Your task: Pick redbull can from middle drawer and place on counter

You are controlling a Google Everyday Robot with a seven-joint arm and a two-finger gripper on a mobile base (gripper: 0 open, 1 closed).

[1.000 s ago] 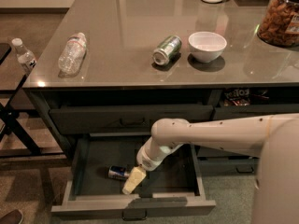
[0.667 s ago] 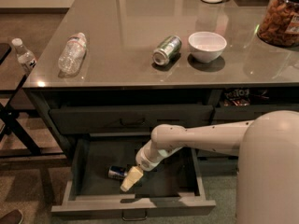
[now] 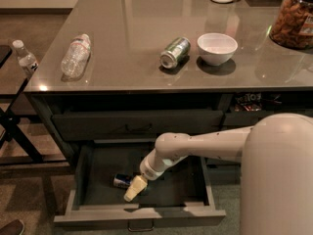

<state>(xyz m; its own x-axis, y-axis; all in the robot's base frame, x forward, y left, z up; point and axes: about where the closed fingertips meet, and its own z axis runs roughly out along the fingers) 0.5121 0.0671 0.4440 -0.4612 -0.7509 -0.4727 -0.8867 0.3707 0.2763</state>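
Next, I close my gripper on the redbull can's end (image 3: 130, 182) that points toward the middle of the drawer, leaving its other end sticking out.
The middle drawer (image 3: 142, 214) is pulled open below the counter (image 3: 146, 28). The redbull can (image 3: 122, 181) lies on its side on the drawer floor, left of centre, its blue-and-silver body partly hidden. My gripper (image 3: 133, 190) reaches down into the drawer from the right, its cream fingertips just right of and in front of the can, touching or nearly touching it. My white arm crosses the drawer's right half.
On the counter lie a green can (image 3: 174, 52) on its side, a white bowl (image 3: 217, 48) and a clear plastic bottle (image 3: 76, 55). A snack jar (image 3: 293, 18) stands at the far right. Another bottle (image 3: 24, 58) sits on a dark stand at left.
My gripper has shifted slightly left and down toward the can inside the drawer. The can has not moved.
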